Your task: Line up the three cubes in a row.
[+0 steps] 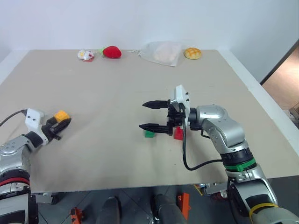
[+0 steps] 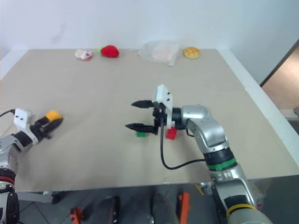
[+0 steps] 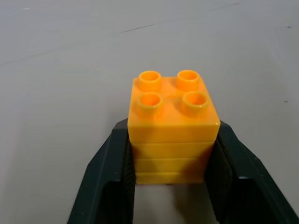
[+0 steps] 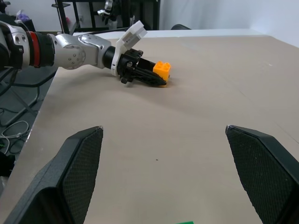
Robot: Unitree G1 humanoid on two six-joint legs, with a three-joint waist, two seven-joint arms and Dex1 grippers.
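Note:
Next, my left gripper lets go of the yellow-orange cube beside the green cube (image 1: 122,131), on its side away from the red cube.
A yellow-orange cube (image 3: 173,121) with a studded top sits between the two black fingers of my left gripper (image 1: 63,122), which is shut on its sides, low at the table's left side. The green cube (image 1: 149,134) and the red cube (image 1: 178,134) lie on the table near the middle, a short gap apart. My right gripper (image 1: 143,115) hangs just above them, pointing left, open with nothing between its fingers. The right wrist view shows the left gripper (image 4: 156,79) holding the yellow-orange cube (image 4: 162,70) across the table.
Along the far edge lie a small white toy (image 1: 86,55), a red plush strawberry (image 1: 112,52), a clear plastic bag (image 1: 162,52) and a golden bun (image 1: 192,53). The beige table (image 1: 103,154) ends close in front of me and at the right.

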